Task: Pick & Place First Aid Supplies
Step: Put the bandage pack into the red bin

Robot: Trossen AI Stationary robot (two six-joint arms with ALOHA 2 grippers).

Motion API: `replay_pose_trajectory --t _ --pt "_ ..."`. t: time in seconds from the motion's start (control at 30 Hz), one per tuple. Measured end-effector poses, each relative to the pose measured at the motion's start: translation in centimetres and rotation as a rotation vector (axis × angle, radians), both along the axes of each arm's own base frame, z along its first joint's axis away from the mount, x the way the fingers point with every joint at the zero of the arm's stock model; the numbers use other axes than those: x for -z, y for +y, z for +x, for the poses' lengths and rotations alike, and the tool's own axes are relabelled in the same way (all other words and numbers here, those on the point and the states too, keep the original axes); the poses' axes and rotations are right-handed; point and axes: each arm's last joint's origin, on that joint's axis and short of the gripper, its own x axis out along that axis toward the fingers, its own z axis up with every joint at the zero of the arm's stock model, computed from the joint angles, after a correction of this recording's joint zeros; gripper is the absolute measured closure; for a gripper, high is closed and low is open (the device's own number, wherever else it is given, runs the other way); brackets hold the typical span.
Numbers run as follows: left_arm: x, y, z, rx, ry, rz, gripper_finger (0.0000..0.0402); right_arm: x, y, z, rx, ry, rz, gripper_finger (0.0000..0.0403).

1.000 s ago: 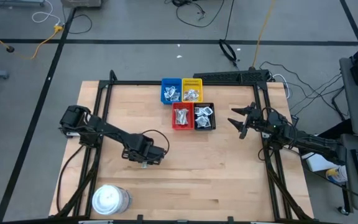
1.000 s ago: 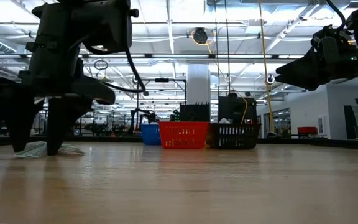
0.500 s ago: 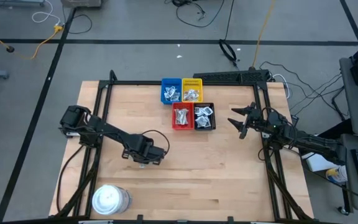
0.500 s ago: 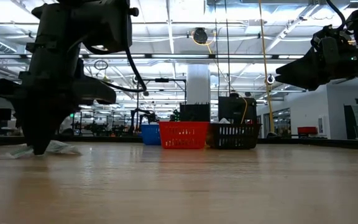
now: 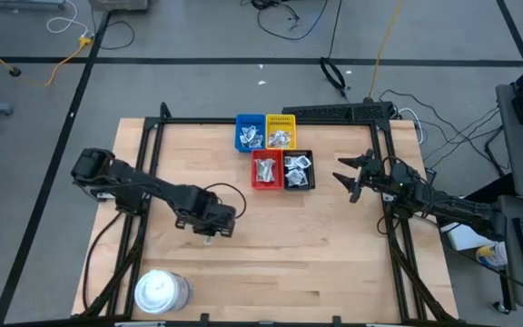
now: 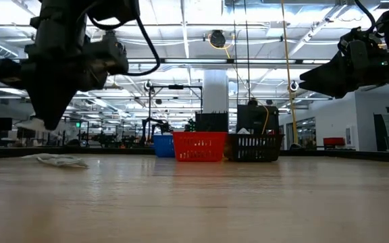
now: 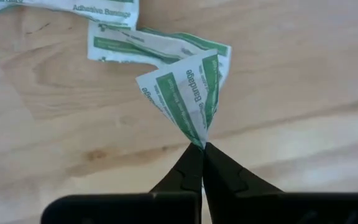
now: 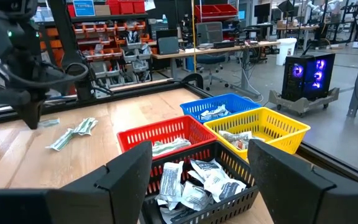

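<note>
The white bandage packet, now up off the wood, will be let go by my left gripper on top of the packets in the red tray point(image 5: 265, 171).
My left gripper point(image 5: 209, 227) hangs over the left middle of the table, pointing down and shut on a white bandage packet with green stripes point(image 7: 185, 99). In the low view the left gripper point(image 6: 48, 125) is up off the wood. Two more such packets point(image 7: 142, 46) lie flat on the table under it, also seen as packets point(image 8: 73, 134) in the right wrist view. My right gripper point(image 5: 348, 177) waits open at the table's right side, level, facing the trays; its fingers point(image 8: 129, 171) hold nothing. My left gripper pinches the packet point(image 7: 199, 140) across its middle between the very tips of its two shut fingers, coming from above and pointing down. The packet spreads out from the tips, bent along its length. Its far end is clear of the table.
Four small trays stand at the far middle: blue point(image 5: 250, 133), yellow point(image 5: 281, 132), red point(image 5: 266, 170) and black point(image 5: 299, 170), each holding packets. A round white tub point(image 5: 160, 292) sits at the near left corner. A black frame point(image 5: 152, 127) edges the table.
My left gripper stood open over the packets, fingertips at the table, then shut on one packet. It has since risen off the table, taking that whole packet up with it. The other packets stay flat on the wood.
</note>
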Motion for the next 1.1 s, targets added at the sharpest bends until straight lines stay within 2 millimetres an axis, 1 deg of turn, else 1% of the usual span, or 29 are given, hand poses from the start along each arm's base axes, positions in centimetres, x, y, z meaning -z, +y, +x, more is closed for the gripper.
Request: replay_pose_trajectory --t 0.23,0.37,0.47,0.73,0.9,1.1 --pt "-2.2 1.1 -0.5 0.073 -0.103 -0.053 0.0398 0.0 0.0 0.0 0.000 0.000 0.000 0.0142" --pt "-2.9 2.1 -0.6 0.093 -0.143 -0.046 0.0398 0.0 0.0 0.0 0.000 0.000 0.000 0.0144" --pt "-3.5 3.1 -0.4 0.104 -0.154 -0.040 0.0399 0.0 0.0 0.0 0.000 0.000 0.000 0.0143" --pt "-5.4 7.2 2.1 0.075 -0.103 0.012 0.0399 0.0 0.0 0.0 0.000 0.000 0.000 0.0144" --pt "-6.0 10.0 4.6 0.053 -0.128 0.024 0.0400 0.0 0.0 0.0 0.000 0.000 0.000 0.0141" --pt "-6.2 13.2 7.4 0.061 -0.136 0.039 0.0400 0.0 0.0 0.0 0.000 -0.001 -0.001 0.0140"
